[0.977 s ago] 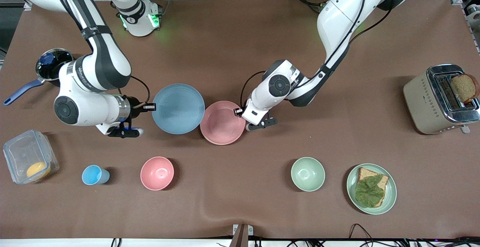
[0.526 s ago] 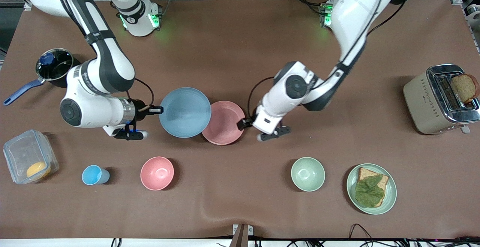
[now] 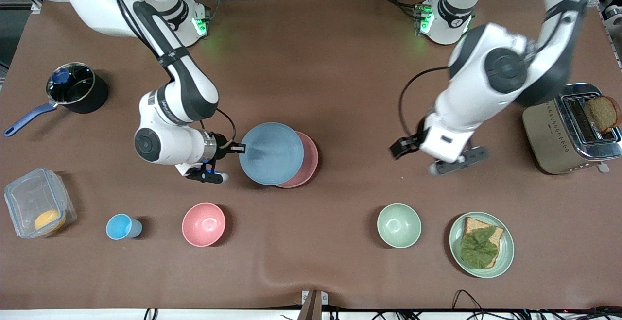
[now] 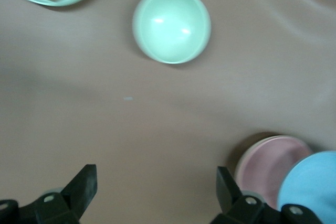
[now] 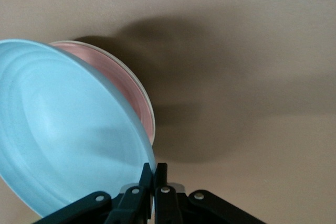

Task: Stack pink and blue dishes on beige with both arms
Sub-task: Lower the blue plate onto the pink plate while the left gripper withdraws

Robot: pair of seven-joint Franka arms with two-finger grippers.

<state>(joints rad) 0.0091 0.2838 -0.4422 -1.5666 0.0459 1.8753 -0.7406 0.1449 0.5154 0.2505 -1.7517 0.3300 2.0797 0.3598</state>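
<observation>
My right gripper is to put the light blue plate down flat on the middle of the pale pink plate [image 3: 288,159] [image 5: 83,106].
My right gripper [image 3: 238,148] [image 5: 156,167] is shut on the rim of the light blue plate [image 3: 271,153] [image 5: 68,129]. It holds that plate tilted over the pale pink plate [image 3: 311,157] [image 5: 123,77]. The pink plate lies flat near the table's middle, mostly covered by the blue one. A thin cream rim [image 5: 143,94] shows under the pink plate; the rest of the beige plate is hidden. My left gripper [image 3: 399,148] [image 4: 156,174] hangs open and empty over bare table, toward the toaster. Its view shows the pink plate [image 4: 268,166] and the blue plate [image 4: 312,187] at one edge.
Nearer the camera stand a blue cup [image 3: 122,227], a pink bowl [image 3: 203,224], a green bowl [image 3: 399,225] [image 4: 171,24] and a green plate [image 3: 505,257] with bread. A toaster [image 3: 549,130] stands at the left arm's end. A pot [image 3: 73,87] and a clear container [image 3: 39,208] stand at the right arm's end.
My right gripper carried the blue plate sideways until it came over the pink plate. My left gripper let go of the pink plate's rim and drew away toward the toaster.
</observation>
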